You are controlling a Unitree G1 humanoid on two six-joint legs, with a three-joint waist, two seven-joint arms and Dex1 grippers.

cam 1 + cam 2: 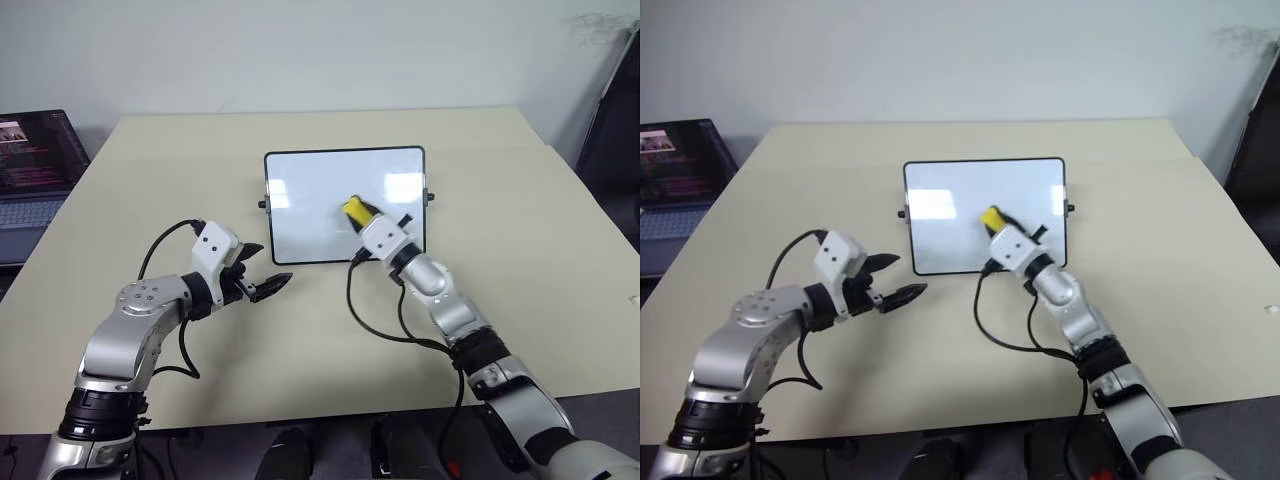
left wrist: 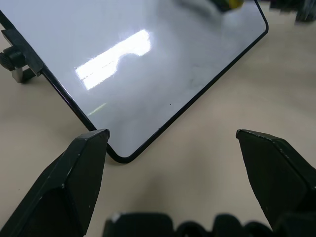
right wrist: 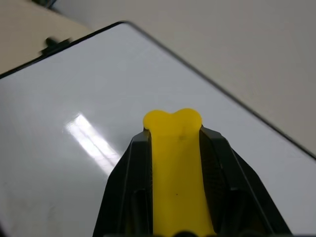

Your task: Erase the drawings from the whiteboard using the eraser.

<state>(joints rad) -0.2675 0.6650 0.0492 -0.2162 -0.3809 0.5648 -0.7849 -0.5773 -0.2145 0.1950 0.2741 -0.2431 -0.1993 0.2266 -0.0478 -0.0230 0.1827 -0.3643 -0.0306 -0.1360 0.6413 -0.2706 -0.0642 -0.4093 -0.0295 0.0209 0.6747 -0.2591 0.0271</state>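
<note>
I should set the yellow eraser on the table [image 1: 475, 267] with my right gripper, beside the whiteboard's near corner, on that arm's side.
The whiteboard [image 1: 320, 190] stands propped up in the middle of the beige table [image 1: 180, 170], glossy white in a thin black frame with small side knobs. Of the drawings I make out only a tiny dark speck [image 2: 171, 104] on its surface. My right gripper [image 1: 362, 213] is shut on the yellow eraser [image 1: 353, 208], and it holds the eraser over the board's middle, well back from the front edge. The eraser's yellow top [image 3: 173, 148] sticks out between the black fingers. My left gripper [image 1: 274, 263] stands open just off the board's front left corner [image 2: 121, 157], with nothing between its fingers.
An open laptop [image 1: 35, 170] sits off the table's left side. A dark object [image 1: 615, 110] stands past the table's right edge. Black cables loop from both wrists onto the table in front of the board.
</note>
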